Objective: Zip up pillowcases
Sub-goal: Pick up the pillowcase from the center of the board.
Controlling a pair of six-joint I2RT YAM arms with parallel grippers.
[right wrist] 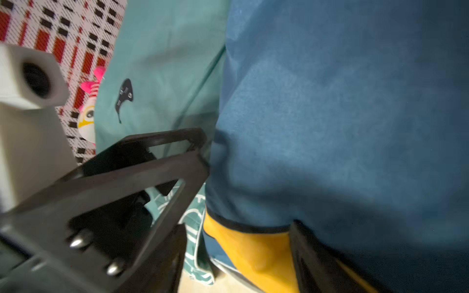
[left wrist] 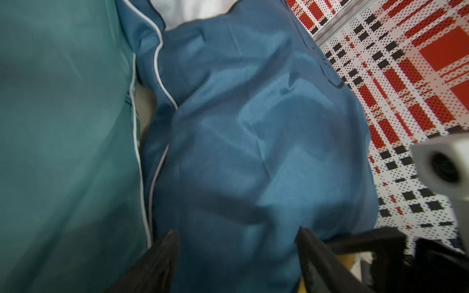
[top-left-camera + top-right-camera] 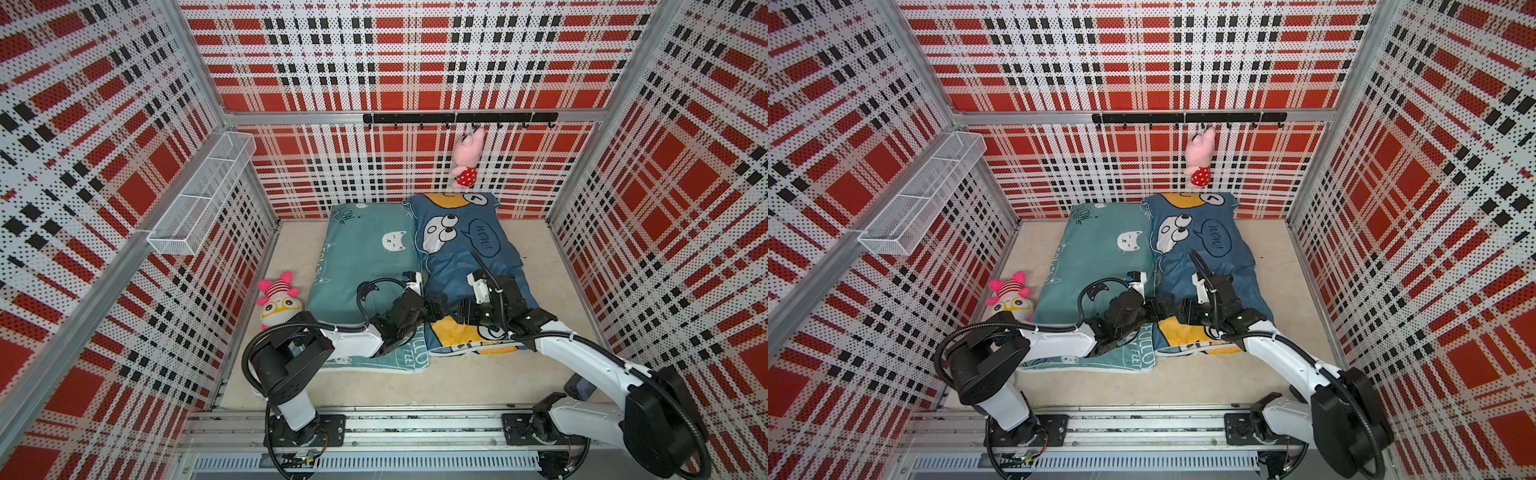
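Note:
Next, I ease the blue pillowcase and the teal pillowcase apart, as the blue one's near corner lies tight against the teal one, and pinch that corner (image 3: pixel 432 352) with my left gripper before zipping.
Two pillowcases lie side by side on the floor in both top views. The teal one with cat faces (image 3: pixel 365 257) is on the left and the blue one with cartoon faces (image 3: pixel 469 257) is on the right. My left gripper (image 3: pixel 437 309) and right gripper (image 3: pixel 460 312) face each other over the blue pillowcase's near left part. In the left wrist view the left gripper (image 2: pixel 237 234) is open, with blue fabric (image 2: pixel 253 126) under the gap. The right gripper (image 1: pixel 238 228) is open astride the blue pillowcase's yellow patch (image 1: pixel 248 248) at its edge. I see no zipper.
A pink plush toy (image 3: pixel 467 158) hangs from the black hook rail (image 3: pixel 457 117) on the back wall. Another plush with yellow glasses (image 3: pixel 276 301) sits left of the teal pillowcase. A white wire shelf (image 3: pixel 199 195) juts from the left wall. Plaid walls close in three sides.

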